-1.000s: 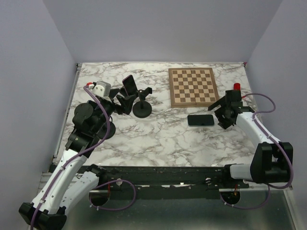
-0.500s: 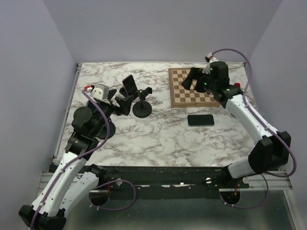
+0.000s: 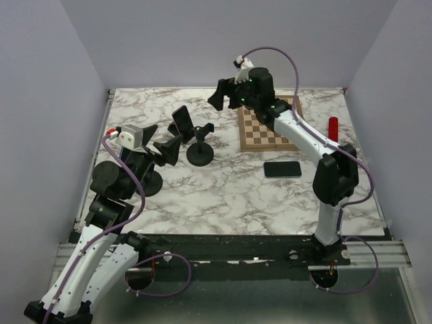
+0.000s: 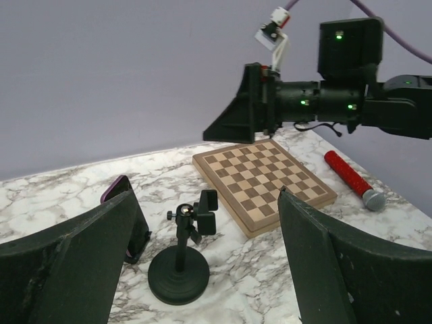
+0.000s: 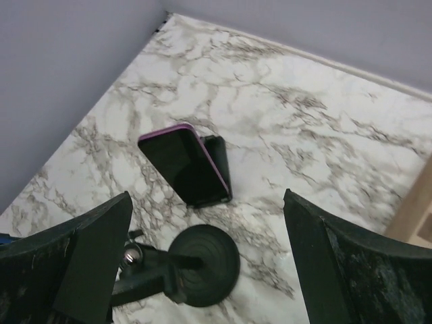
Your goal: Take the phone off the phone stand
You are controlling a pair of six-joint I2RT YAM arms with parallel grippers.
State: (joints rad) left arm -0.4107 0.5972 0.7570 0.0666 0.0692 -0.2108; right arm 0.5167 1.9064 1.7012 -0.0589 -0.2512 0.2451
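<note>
Next, I move my right gripper to the phone in the black wedge stand and close it across the phone's top end (image 3: 180,112) (image 5: 169,138), side to side.
A phone with a purple case (image 3: 181,120) leans in a small black wedge stand (image 5: 220,162) at the back left of the marble table. It shows screen-up in the right wrist view (image 5: 183,166) and is half hidden behind my left finger in the left wrist view (image 4: 118,192). My right gripper (image 3: 226,94) is open and empty, in the air right of and above the phone (image 5: 207,202). My left gripper (image 3: 160,140) is open and empty, well above the table in front of the phone and apart from it (image 4: 206,202).
A round-based clamp stand (image 3: 200,152) with an empty clamp stands just right of the phone (image 4: 179,270). A chessboard (image 3: 270,121) lies at the back right. A second dark phone (image 3: 282,169) lies flat in front of it. A red-handled microphone (image 3: 333,127) lies beside the board.
My right arm has swung from the right side, near the flat phone, up over the chessboard and left towards the phone in the stand. My left gripper has drawn back a little.
</note>
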